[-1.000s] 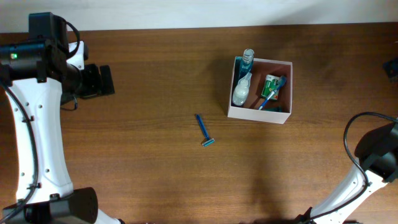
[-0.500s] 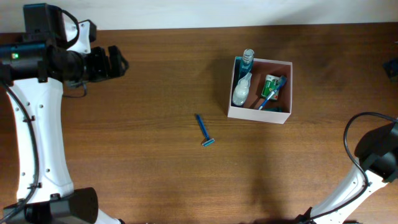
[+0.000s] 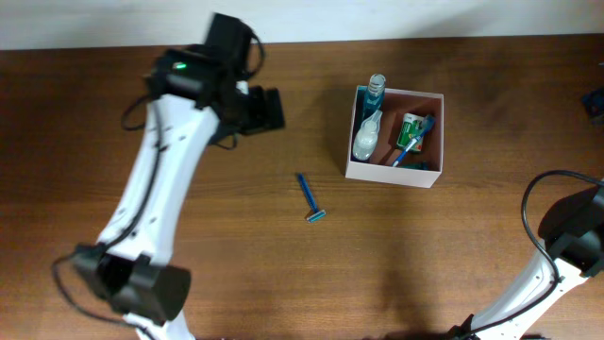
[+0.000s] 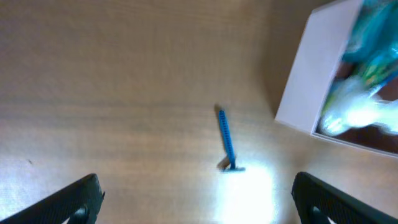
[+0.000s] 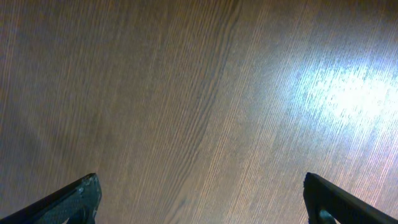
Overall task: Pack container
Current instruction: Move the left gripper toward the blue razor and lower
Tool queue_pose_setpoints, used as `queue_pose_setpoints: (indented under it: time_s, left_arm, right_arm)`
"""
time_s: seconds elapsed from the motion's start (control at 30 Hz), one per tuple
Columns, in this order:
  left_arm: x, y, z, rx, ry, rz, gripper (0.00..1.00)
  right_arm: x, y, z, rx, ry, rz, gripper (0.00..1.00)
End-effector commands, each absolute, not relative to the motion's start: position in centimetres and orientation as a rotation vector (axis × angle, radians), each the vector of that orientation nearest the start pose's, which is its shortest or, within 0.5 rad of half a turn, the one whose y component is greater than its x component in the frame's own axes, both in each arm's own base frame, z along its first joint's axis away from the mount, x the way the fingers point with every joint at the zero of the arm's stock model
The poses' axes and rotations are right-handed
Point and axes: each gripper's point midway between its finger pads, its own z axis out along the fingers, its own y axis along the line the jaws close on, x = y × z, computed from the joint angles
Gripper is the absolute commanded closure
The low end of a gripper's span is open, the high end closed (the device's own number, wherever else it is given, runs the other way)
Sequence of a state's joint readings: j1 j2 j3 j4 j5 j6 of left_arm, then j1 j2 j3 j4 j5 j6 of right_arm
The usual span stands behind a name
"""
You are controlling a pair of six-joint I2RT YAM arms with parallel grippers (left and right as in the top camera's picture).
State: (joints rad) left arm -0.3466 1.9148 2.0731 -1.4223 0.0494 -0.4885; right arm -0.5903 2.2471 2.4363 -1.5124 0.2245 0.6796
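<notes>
The blue razor is next for my left gripper. It should move to the middle of the blue razor's handle point(image 3: 307, 193) point(image 4: 226, 138) and close there, leaving the razor's head free.
The container point(image 3: 432, 176) is a square white-walled box with a pink-brown inside, right of centre. It holds a blue-capped bottle, a white tube, a green packet and a blue toothbrush. A blue razor point(image 3: 310, 198) lies on the table left of it, also in the left wrist view point(image 4: 226, 140) with the container's white wall point(image 4: 305, 81) at right. My left gripper point(image 3: 266, 109) is open and empty, up and left of the razor. Its fingertips point(image 4: 199, 199) are spread wide. My right gripper point(image 5: 199, 199) is open and empty over bare wood.
The wooden table point(image 3: 236, 264) fills the view. The right arm's base and cable point(image 3: 566, 236) are at the lower right. A dark object point(image 3: 594, 102) sits at the far right edge.
My left arm has swung to the right from the far left, toward the middle of the table. The razor and container have not moved.
</notes>
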Motion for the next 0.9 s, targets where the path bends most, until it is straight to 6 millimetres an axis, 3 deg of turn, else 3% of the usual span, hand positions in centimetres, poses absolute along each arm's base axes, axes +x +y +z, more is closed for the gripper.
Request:
queue_pose_setpoints:
  time_s: [0.0,0.13,0.23,0.33,0.63,0.87]
  left_arm:
    - [38.4,-16.8,18.8,-0.173,2.981,-0.198,0.01]
    - [37.2,-20.3,14.4,-0.099,3.129,-0.254,0.01]
    - [36.8,-22.7,12.6,-0.062,3.179,-0.344,0.01]
    - [36.8,-24.1,11.9,-0.186,3.197,-0.404,0.01]
    - [36.3,-23.6,9.5,-0.471,3.232,-0.283,0.01]
    - [33.9,-22.3,4.7,-0.562,3.308,-0.172,0.01]
  right_arm:
    - [37.0,-29.9,18.8,1.74,2.284,-0.341,0.01]
    - [37.0,-29.9,18.8,1.739,2.284,-0.341,0.01]
    - [37.0,-29.9,18.8,1.739,2.284,-0.341,0.01]
    - [37.0,-29.9,18.8,1.74,2.284,-0.341,0.01]
    - [37.0,-29.9,18.8,1.739,2.284,-0.341,0.01]
    - [37.0,-29.9,18.8,1.74,2.284,-0.341,0.01]
